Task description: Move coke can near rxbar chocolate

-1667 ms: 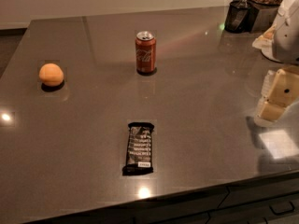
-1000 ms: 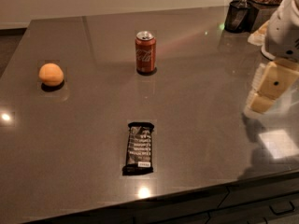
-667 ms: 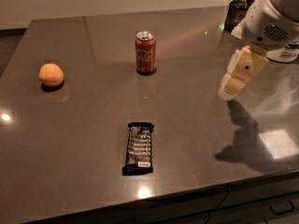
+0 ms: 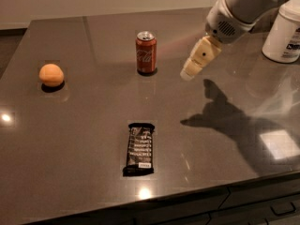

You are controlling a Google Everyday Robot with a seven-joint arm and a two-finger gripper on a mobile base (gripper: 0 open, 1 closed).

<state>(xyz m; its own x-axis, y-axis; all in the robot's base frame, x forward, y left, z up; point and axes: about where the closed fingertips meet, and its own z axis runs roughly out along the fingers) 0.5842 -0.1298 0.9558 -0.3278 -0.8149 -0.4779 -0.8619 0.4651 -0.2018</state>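
Note:
Next, I will close on the upper part [image 4: 146, 45] of the red coke can to move it toward the rxbar chocolate.
The red coke can [image 4: 146, 52] stands upright toward the back middle of the dark table [image 4: 84, 125]. The rxbar chocolate [image 4: 140, 148], a flat black-wrapped bar with white text, lies near the front middle, well apart from the can. My gripper [image 4: 189, 73] hangs above the table to the right of the can, about a can's width away, at the end of the white arm that reaches in from the upper right. It touches nothing.
A round orange fruit [image 4: 51, 75] sits at the left of the table. A white cylindrical container [image 4: 284, 31] stands at the back right. The table's front edge runs along the bottom, with drawers below it.
The arm has swung in from the right edge toward the left and now hangs close to the right of the coke can. The can, bar and orange have not moved.

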